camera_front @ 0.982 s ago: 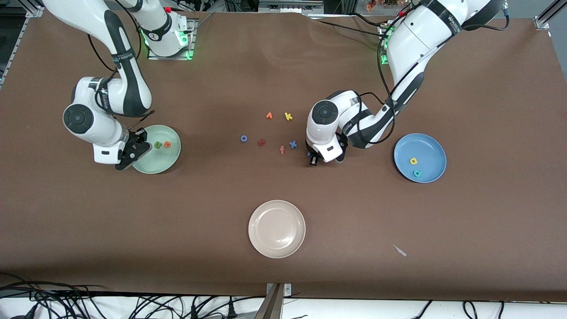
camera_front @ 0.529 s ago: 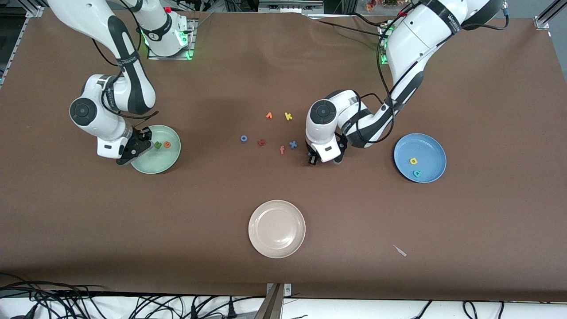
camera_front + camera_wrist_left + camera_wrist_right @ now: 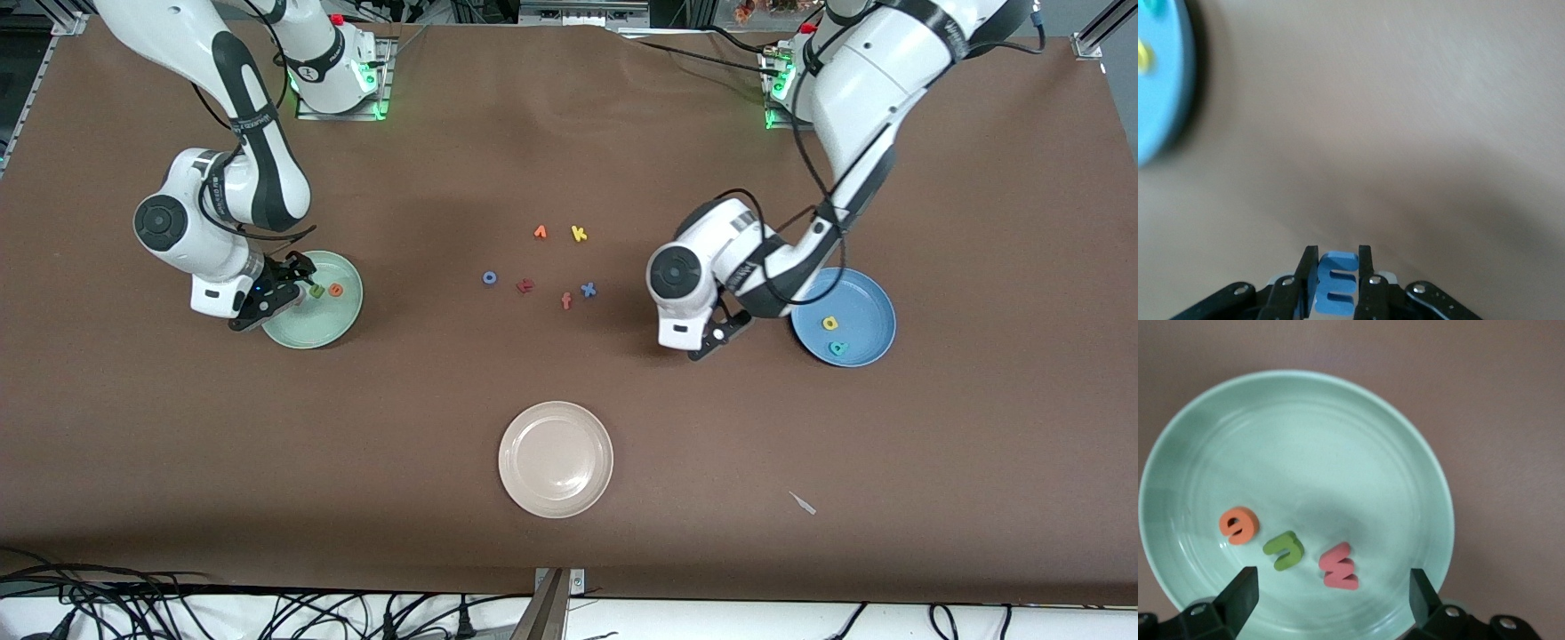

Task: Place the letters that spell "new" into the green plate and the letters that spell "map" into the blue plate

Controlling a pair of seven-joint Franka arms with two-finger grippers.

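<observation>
My left gripper has the blue m for the blue plate [image 3: 856,338]. The blue m is over bare table beside that plate now. I should let go of it on the plate, close beside the teal p.
The green plate [image 3: 331,322] sits toward the right arm's end of the table. In the right wrist view it [image 3: 1305,440] holds the orange e [image 3: 1239,525], the green n [image 3: 1284,550] and the salmon-pink w [image 3: 1339,566]. My right gripper [image 3: 276,298] hangs open just above that plate, fingers wide apart with nothing between them. My left gripper [image 3: 711,342] is shut on the blue m [image 3: 1338,287], over bare table beside the blue plate [image 3: 858,298]. That plate holds the yellow a [image 3: 830,324] and the teal p [image 3: 837,348].
Loose letters lie mid-table: an orange arrow-like one [image 3: 540,232], yellow k [image 3: 579,234], blue o [image 3: 490,278], a red one [image 3: 525,285], salmon f [image 3: 566,301] and blue x [image 3: 588,289]. A beige plate [image 3: 556,460] stands nearer the camera. A small pale scrap [image 3: 803,503] lies toward the left arm's end.
My right gripper has opened and the w now lies in the green plate. My left gripper has carried the blue m away from the loose letters toward the blue plate.
</observation>
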